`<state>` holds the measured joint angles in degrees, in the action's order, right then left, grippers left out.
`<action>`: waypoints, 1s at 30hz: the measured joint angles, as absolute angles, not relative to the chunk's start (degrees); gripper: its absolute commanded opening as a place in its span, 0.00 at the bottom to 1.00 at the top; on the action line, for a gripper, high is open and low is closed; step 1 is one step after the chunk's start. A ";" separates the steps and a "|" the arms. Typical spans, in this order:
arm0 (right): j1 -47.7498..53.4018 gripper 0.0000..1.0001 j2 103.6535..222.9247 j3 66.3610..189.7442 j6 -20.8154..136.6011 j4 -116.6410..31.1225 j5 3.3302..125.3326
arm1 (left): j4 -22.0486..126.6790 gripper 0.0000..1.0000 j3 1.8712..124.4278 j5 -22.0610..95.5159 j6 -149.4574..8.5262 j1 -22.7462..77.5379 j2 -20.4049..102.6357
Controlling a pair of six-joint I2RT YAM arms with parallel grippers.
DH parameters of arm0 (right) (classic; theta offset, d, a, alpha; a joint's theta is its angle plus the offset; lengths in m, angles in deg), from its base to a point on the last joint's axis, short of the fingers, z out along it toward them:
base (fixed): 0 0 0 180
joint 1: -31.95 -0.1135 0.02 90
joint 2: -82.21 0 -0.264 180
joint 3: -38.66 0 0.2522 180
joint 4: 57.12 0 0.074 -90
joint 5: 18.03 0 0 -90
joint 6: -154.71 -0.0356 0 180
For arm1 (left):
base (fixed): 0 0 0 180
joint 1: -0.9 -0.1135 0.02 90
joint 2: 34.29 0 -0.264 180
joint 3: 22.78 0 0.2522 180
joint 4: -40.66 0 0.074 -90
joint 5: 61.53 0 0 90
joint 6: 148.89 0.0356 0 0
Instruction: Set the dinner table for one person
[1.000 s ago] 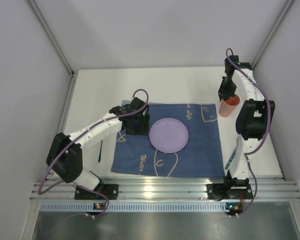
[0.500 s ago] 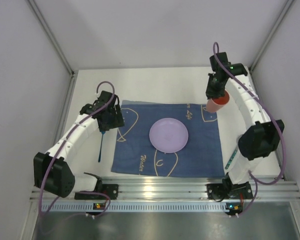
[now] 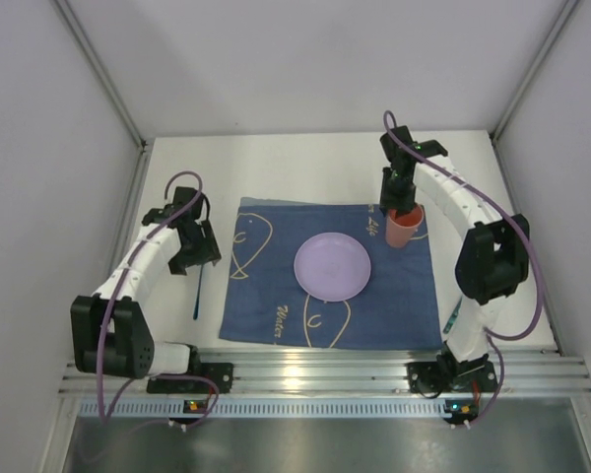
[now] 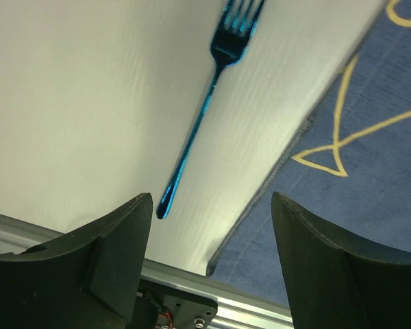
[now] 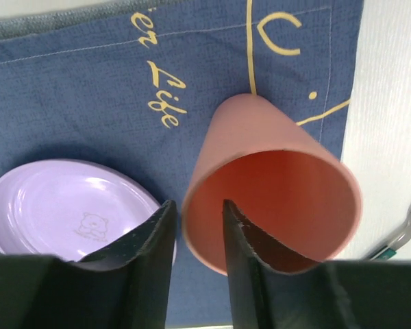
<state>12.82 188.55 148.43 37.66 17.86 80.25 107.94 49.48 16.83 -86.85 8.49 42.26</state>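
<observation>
I will next close my left gripper on the upper part of the handle (image 3: 199, 275) (image 4: 205, 108) of the blue fork, a little below the fork's head.
A salmon cup (image 3: 404, 231) (image 5: 241, 130) stands upright on the far right part of the dark blue cloth (image 3: 276, 305) (image 5: 89, 89). My right gripper (image 3: 395, 202) (image 5: 197, 203) hangs over it, one finger inside the rim and one outside, the jaws slack around the wall. A lilac plate (image 3: 332, 266) (image 5: 68, 205) lies in the cloth's middle. A blue fork (image 3: 196, 294) (image 4: 205, 103) lies on the white dinner table (image 3: 276, 168) (image 4: 75, 103) left of the cloth. My left gripper (image 3: 192, 251) (image 4: 212, 219) hovers open above the fork's handle, holding nothing.
A silver and teal utensil (image 3: 455, 313) (image 5: 404, 233) lies on the table right of the cloth, beside the right arm's base. The ribbed aluminium rail (image 3: 315, 370) (image 4: 246, 308) runs along the near edge. White walls close in the left, far and right sides.
My right arm carried the cup leftward from beside the cloth onto its far right part and loosened its jaws. My left arm swung left off the cloth to above the fork, opening wider.
</observation>
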 measured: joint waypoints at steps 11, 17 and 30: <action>12.82 0.55 184.75 146.52 38.12 16.24 80.14 | 104.90 0.58 49.61 19.03 -78.98 0.16 57.13; 12.82 0.55 179.90 146.48 38.51 16.41 80.20 | 101.42 0.50 48.13 21.66 -77.10 -1.13 61.89; 13.52 0.56 177.03 143.73 39.50 17.83 79.94 | 103.11 0.00 51.78 27.76 -75.38 -1.50 66.61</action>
<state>13.52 177.03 143.73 39.50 17.83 79.94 103.11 51.78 27.76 -75.38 -1.50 66.61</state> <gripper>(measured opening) 0.555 0.064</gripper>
